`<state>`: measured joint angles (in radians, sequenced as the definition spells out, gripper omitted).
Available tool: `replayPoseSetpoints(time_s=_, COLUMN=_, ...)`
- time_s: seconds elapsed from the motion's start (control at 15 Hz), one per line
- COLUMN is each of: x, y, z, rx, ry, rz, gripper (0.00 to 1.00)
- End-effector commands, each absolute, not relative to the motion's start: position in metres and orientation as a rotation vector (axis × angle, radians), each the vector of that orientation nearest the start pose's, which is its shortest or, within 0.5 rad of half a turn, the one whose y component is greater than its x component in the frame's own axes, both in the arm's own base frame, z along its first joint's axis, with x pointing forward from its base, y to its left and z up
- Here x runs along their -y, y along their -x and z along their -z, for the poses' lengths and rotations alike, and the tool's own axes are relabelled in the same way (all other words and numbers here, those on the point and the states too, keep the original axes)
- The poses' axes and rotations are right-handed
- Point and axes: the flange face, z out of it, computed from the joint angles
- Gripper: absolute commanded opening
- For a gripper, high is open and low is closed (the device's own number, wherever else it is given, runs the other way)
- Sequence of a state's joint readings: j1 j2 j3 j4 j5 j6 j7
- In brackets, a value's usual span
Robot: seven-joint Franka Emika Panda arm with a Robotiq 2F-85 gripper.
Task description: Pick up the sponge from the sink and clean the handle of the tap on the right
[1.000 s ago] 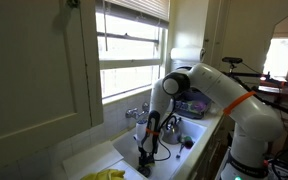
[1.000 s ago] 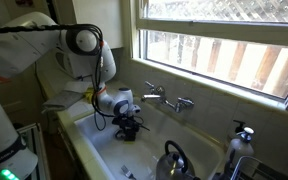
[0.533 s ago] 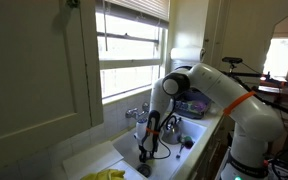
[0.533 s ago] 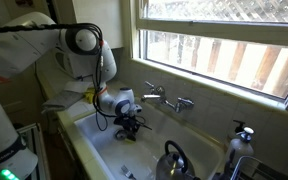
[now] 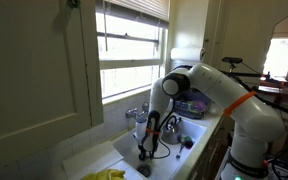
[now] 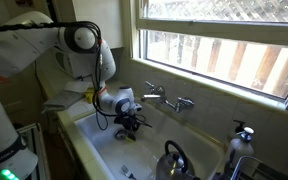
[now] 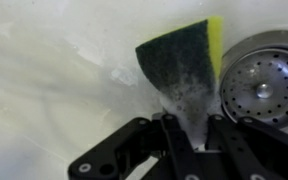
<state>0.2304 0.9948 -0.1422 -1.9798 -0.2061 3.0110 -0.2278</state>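
Note:
Next, my gripper opens and takes the sponge squarely [image 7: 181,65] before I lift it to the tap handle, because it pinches the sponge crooked at its sudsy lower end.
In the wrist view a sponge [image 7: 182,70] with a dark green scouring face and a yellow edge lies on the white sink floor, sudsy near its lower end. My gripper [image 7: 192,130] is shut on that lower end, one finger on each side. In both exterior views the gripper [image 6: 127,127] reaches down into the sink [image 6: 96,146], and in the second the sponge's yellow edge shows beneath the fingers. The tap [image 6: 167,99] stands at the sink's back wall under the window, with handles to each side of the spout; my gripper is below and in front of it.
The metal drain strainer [image 7: 262,80] sits just beside the sponge. A kettle [image 6: 172,160] stands at the sink's near end and a soap dispenser [image 6: 243,134] on the counter. Yellow gloves [image 5: 106,175] lie on the counter. A cabinet door [image 5: 34,70] hangs alongside.
The gripper's fingers have closed in on the sponge over the last second. The arm has hardly moved.

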Motion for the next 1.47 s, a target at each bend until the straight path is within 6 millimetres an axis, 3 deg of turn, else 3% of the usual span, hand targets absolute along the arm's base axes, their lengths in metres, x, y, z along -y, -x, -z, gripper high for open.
replayPoseSetpoints(time_s=0.0, x=-0.063, y=-0.540, z=0.017, rx=0.952, ry=3.157, rz=0.074, gripper=0.10)
replayPoseSetpoints(time_s=0.2, x=-0.068, y=-0.539, z=0.000, rx=0.950, ry=3.155, rz=0.105, gripper=0.04)
replayPoseSetpoints(time_s=0.53, x=-0.070, y=-0.541, z=-0.025, rx=0.938, ry=3.156, rz=0.147, gripper=0.05)
replayPoseSetpoints(time_s=0.6, x=-0.070, y=-0.542, z=-0.027, rx=0.933, ry=3.158, rz=0.141, gripper=0.29)
replayPoseSetpoints(time_s=0.67, x=-0.071, y=-0.543, z=-0.028, rx=0.931, ry=3.156, rz=0.137, gripper=0.40)
replayPoseSetpoints(time_s=1.07, x=-0.077, y=-0.540, z=-0.009, rx=0.938, ry=3.114, rz=0.086, gripper=0.86)
replayPoseSetpoints(time_s=1.2, x=-0.078, y=-0.538, z=-0.001, rx=0.933, ry=3.105, rz=0.066, gripper=0.99)
replayPoseSetpoints(time_s=1.4, x=-0.079, y=-0.534, z=0.007, rx=0.926, ry=3.088, rz=0.043, gripper=1.00)
